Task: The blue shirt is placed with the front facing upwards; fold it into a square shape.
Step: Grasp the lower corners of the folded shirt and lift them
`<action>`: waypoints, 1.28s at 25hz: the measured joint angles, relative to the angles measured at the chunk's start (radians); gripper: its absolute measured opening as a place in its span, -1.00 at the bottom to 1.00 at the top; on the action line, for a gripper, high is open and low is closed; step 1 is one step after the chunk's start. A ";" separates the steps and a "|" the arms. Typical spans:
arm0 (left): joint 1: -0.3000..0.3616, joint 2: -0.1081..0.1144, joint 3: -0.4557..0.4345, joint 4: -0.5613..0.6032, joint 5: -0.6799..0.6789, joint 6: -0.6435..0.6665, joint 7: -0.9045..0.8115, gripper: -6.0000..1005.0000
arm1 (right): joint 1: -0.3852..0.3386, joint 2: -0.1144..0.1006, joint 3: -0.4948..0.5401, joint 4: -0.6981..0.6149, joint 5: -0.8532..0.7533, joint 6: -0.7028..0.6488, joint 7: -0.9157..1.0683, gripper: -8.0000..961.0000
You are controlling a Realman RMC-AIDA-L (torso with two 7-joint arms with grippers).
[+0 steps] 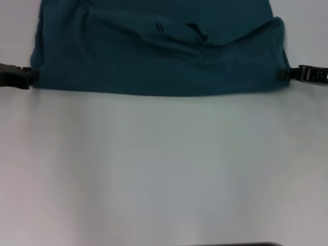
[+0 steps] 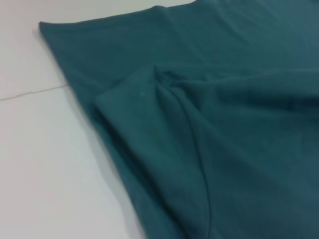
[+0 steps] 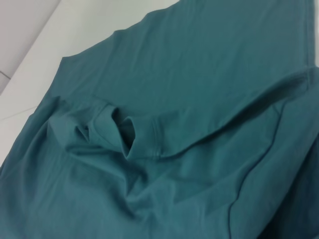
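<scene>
My left gripper is pinching only the side edge of the shirt, so it should open and take the shirt's near corner [image 1: 42, 86] deeper before both grippers pull the shirt closer.
The blue shirt [image 1: 154, 61] lies across the far part of the white table [image 1: 164, 169], doubled over on itself with plain teal showing and no print in view. Its near edge is a straight fold, and the top layer sags in wrinkles at the middle. My left gripper [image 1: 29, 77] is at the shirt's near left corner. My right gripper [image 1: 283, 74] pinches its near right corner. The left wrist view shows layered cloth [image 2: 199, 139] on the table. The right wrist view shows a bunched hem fold [image 3: 129, 134]. Neither wrist view shows fingers.
The white table stretches bare from the shirt's near edge toward me. A dark strip [image 1: 230, 244] shows at the table's front edge. A table seam [image 2: 30, 93] runs beside the shirt in the left wrist view.
</scene>
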 joint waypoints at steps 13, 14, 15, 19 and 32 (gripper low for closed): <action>-0.005 -0.001 0.003 -0.001 0.009 -0.019 -0.001 -0.24 | 0.004 0.000 0.000 0.001 0.003 -0.006 0.000 -0.86; -0.005 -0.001 0.003 -0.001 0.009 -0.019 -0.001 0.00 | 0.004 0.000 0.000 0.001 0.003 -0.007 0.000 -0.86; -0.005 -0.002 0.003 -0.001 0.021 -0.024 -0.003 0.24 | 0.005 0.000 0.000 0.001 0.004 -0.007 0.000 -0.86; -0.004 -0.005 0.004 0.001 0.051 -0.031 -0.007 0.42 | 0.006 0.000 0.001 0.001 0.012 -0.008 0.000 -0.86; 0.001 -0.013 0.061 0.001 0.065 -0.041 0.003 0.41 | 0.012 0.000 0.001 0.000 0.014 -0.009 0.000 -0.85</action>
